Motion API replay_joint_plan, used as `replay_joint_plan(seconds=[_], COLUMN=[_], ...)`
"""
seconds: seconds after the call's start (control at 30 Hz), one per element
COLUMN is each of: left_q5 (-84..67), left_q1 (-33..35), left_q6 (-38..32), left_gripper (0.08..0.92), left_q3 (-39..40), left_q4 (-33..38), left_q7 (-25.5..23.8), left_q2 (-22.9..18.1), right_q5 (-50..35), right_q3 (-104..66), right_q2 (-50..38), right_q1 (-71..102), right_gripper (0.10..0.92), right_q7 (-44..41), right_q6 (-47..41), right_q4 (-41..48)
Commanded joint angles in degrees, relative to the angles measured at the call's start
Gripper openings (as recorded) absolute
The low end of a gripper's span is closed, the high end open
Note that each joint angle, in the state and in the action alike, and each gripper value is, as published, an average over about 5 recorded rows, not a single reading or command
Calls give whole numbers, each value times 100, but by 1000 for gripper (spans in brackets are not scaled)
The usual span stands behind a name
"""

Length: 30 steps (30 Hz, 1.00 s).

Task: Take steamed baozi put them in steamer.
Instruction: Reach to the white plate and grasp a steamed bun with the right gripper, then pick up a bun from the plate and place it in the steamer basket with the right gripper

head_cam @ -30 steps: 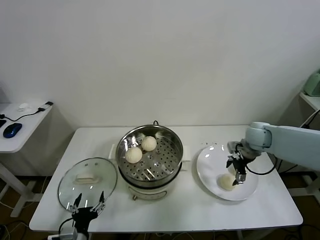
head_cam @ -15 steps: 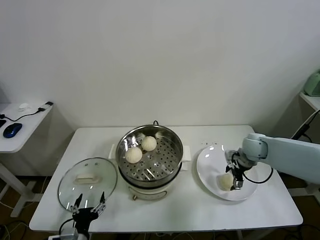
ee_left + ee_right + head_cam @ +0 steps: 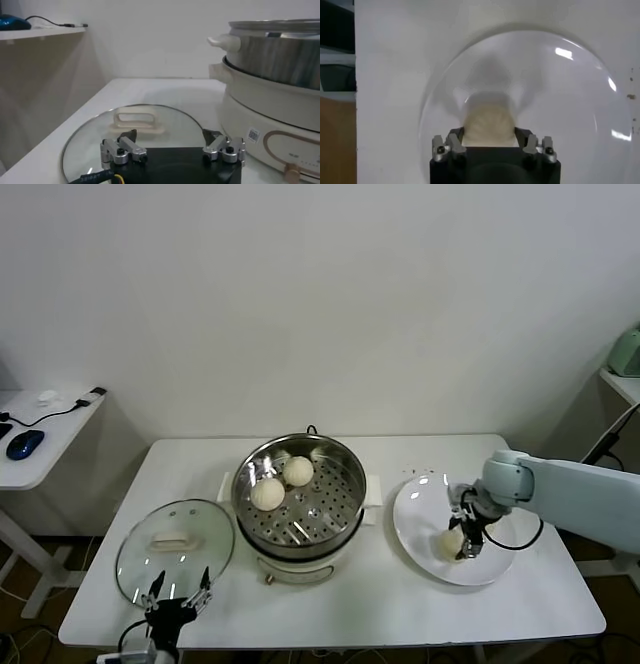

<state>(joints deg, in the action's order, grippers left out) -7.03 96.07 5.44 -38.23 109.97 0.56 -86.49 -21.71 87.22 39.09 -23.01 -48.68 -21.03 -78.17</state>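
Next, my right gripper puts the baozi down on the front part of the steamer's perforated tray (image 3: 294,525), before the other baozi.
Two cream-white baozi (image 3: 267,493) (image 3: 297,471) lie on the perforated tray of the steel steamer (image 3: 340,459) at the table's middle. A third baozi (image 3: 450,543) rests on the white plate (image 3: 425,504) to the right. My right gripper (image 3: 466,542) is down on the plate, closed, with a finger on either side of this baozi (image 3: 488,122), close against it. In the right wrist view the right gripper (image 3: 488,136) straddles it. My left gripper (image 3: 178,589) is open and empty at the front edge, by the glass lid; the left wrist view shows it (image 3: 170,136) too.
The glass lid (image 3: 175,544) with a white handle lies flat at the front left, also in the left wrist view (image 3: 137,121). The steamer's white base (image 3: 260,125) stands beside it. A side desk (image 3: 40,434) with a mouse stands far left.
My right gripper has come down and slightly towards the steamer, so its fingers now sit around the baozi on the plate. The left arm has not moved.
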Motion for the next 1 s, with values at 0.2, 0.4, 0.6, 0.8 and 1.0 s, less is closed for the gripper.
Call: replay_joint_plan(seconds=[0.2, 0.4, 0.6, 0.8, 1.0], left_q5=[9, 9, 13, 7, 9], left_q1=[7, 7, -27, -21, 72], left_q6=[30, 68, 115, 131, 137], left_gripper=[823, 823, 823, 823, 823], left_q3=[18, 10, 11, -17, -66], left_q4=[33, 94, 112, 132, 202], left_q7=[3, -1, -8, -5, 1], left_q2=[-5, 7, 11, 11, 58], right_q5=[-524, -1094, -764, 546, 1366], right_q3=[1081, 626, 78, -85, -37], right_q2=[950, 1938, 3012, 3652, 3973], right_q1=[-3011, -4036, -3983, -3163, -2336], right_gripper=[679, 679, 679, 679, 679], right_q7=[-1183, -1533, -1545, -1468, -1234], right_q6=[1352, 2490, 3543, 4178, 4364], right_q4=[276, 79, -722, -1274, -1099])
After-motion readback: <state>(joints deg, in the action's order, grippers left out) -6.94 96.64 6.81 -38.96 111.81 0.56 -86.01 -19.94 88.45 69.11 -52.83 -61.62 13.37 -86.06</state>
